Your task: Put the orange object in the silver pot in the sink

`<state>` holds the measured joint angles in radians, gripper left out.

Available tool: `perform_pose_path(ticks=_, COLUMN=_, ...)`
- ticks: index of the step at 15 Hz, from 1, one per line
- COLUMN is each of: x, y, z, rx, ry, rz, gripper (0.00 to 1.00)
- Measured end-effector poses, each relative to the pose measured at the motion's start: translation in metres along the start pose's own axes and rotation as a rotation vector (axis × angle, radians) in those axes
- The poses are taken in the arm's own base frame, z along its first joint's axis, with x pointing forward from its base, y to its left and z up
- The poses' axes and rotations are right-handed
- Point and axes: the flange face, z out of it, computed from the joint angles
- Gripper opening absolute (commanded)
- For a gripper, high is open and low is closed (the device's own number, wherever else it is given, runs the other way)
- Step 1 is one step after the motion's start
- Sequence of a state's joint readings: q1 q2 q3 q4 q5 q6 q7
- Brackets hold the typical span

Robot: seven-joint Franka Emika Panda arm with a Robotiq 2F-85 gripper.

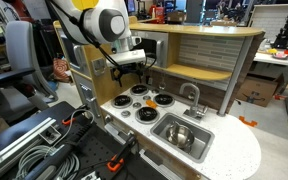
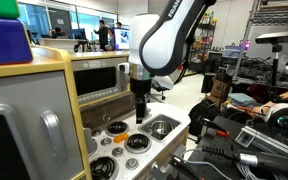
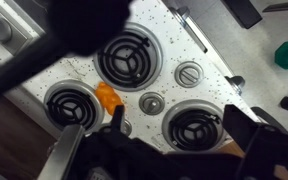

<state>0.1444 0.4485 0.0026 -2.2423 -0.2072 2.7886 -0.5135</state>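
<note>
My gripper is to go down to the stovetop next and close on the sides of the orange object [image 1: 151,102] [image 3: 108,97] between the black burners.
The orange object [image 3: 107,97] is small and lies on the white speckled stovetop between the black burners, seen in the wrist view. My gripper [image 3: 179,130] is open and empty, hovering above the stove with a burner [image 3: 194,125] between its fingers; the orange object is to the left of the left finger. In both exterior views the gripper [image 1: 136,68] [image 2: 139,117] hangs over the burners. The silver pot [image 1: 178,133] sits in the grey sink [image 1: 199,148], beside the stove. The sink [image 2: 162,126] also shows in an exterior view.
Several black burners [image 1: 164,99] and round knobs [image 3: 188,72] cover the stovetop. A curved silver faucet [image 1: 192,95] stands behind the sink. A wooden shelf and back wall [image 1: 199,45] rise behind the stove. Cables and clamps [image 1: 44,150] lie beside the toy kitchen.
</note>
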Motion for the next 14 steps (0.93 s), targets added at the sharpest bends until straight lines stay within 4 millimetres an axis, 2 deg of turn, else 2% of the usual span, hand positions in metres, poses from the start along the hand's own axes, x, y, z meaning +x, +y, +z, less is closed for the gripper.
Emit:
perform_pose_path(ticks=4, x=0.029, y=0.037, z=0.042, rx=-0.029, ry=-0.011, rz=0.111, gripper=1.0)
perform_pose_path(ticks=7, x=0.044, y=0.068, z=0.063, rx=-0.05, ry=-0.054, rz=0.169, gripper=1.0)
perform_pose_path(ticks=10, x=0.053, y=0.076, z=0.069, rx=-0.057, ry=-0.08, rz=0.188, gripper=1.0)
perform_pose_path(ticks=14, x=0.046, y=0.076, z=0.068, rx=-0.105, ry=-0.094, rz=0.091, gripper=1.0)
